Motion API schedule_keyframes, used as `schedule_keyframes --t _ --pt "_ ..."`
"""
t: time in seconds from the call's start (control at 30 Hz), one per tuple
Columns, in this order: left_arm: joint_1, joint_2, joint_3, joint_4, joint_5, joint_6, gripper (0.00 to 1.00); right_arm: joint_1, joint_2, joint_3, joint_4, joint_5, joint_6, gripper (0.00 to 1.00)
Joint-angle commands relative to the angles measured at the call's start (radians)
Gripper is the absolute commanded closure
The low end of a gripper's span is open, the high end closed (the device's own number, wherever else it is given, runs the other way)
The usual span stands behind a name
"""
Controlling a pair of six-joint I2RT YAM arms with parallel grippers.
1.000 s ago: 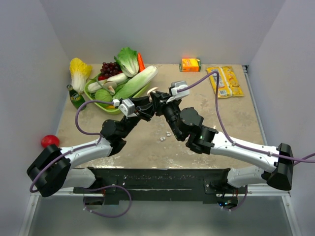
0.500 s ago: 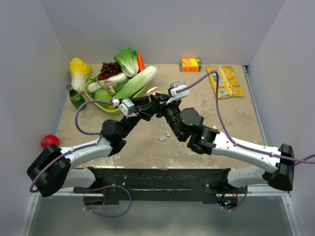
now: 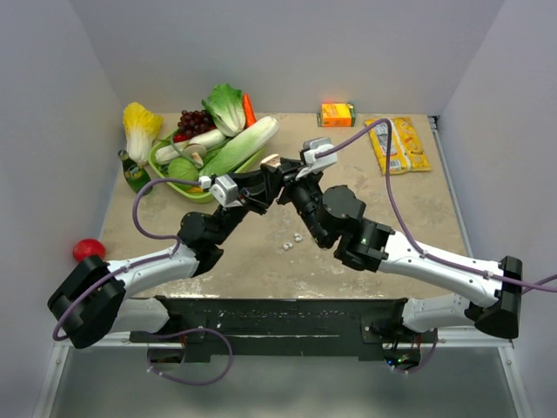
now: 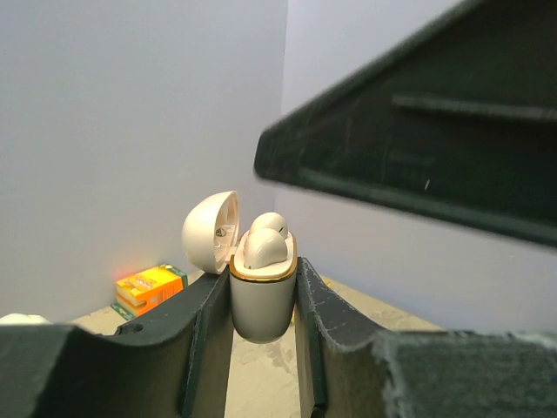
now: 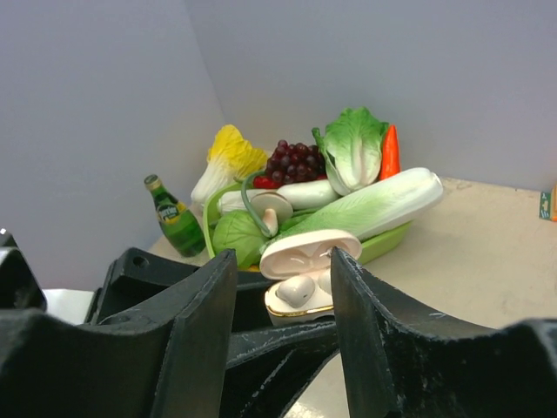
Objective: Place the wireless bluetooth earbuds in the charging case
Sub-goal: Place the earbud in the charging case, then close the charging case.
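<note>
I should use my left gripper to set the charging case free on the table (image 3: 302, 200), at a spot just behind the tiny white bits.
The charging case (image 4: 261, 300) is small and cream-white with a gold rim, and my left gripper (image 4: 261, 286) is shut on its body, holding it upright above the table. Its lid (image 4: 209, 231) is hinged open. Two white earbuds (image 4: 264, 248) sit in its wells. In the right wrist view the case (image 5: 300, 303) lies just beyond my right gripper (image 5: 283, 261), whose jaws stand open with nothing between them. From above, the case (image 3: 271, 162) shows where the left gripper (image 3: 264, 177) and right gripper (image 3: 284, 178) meet at the table's middle.
A green tray (image 3: 162, 163) of vegetables and grapes stands at the back left, with a green bottle (image 3: 132, 171) beside it. An orange carton (image 3: 338, 114) and a yellow packet (image 3: 398, 144) lie at the back right. Two tiny white bits (image 3: 293, 241) lie on the table under the arms.
My right gripper's jaws have spread apart and it has drawn slightly back to the right from the case. The left gripper has kept still with the case.
</note>
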Motion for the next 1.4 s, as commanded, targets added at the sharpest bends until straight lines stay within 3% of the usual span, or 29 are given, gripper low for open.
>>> schedule_keyframes --t 0.0,0.33,0.53,0.83,1.07,1.37 --pt "0.007 -0.005 0.003 0.519 -0.011 0.013 1.00 -0.008 -0.065 0.087 -0.023 0.029 0.000 0.49" --pt "0.007 -0.012 -0.047 0.540 0.029 -0.033 1.00 -0.085 -0.094 0.165 -0.235 0.026 0.026 0.50" --pt "0.007 -0.014 -0.108 0.569 0.257 -0.096 1.00 -0.223 -0.051 0.256 -0.446 -0.147 0.068 0.54" --pt "0.007 -0.066 -0.145 0.504 0.431 -0.058 1.00 -0.231 0.052 0.323 -0.661 -0.287 0.081 0.57" --pt "0.007 -0.081 -0.132 0.482 0.471 -0.018 1.00 -0.232 0.070 0.319 -0.752 -0.377 0.095 0.58" --pt "0.005 -0.074 -0.124 0.479 0.414 0.002 1.00 -0.231 0.034 0.270 -0.780 -0.456 0.104 0.63"
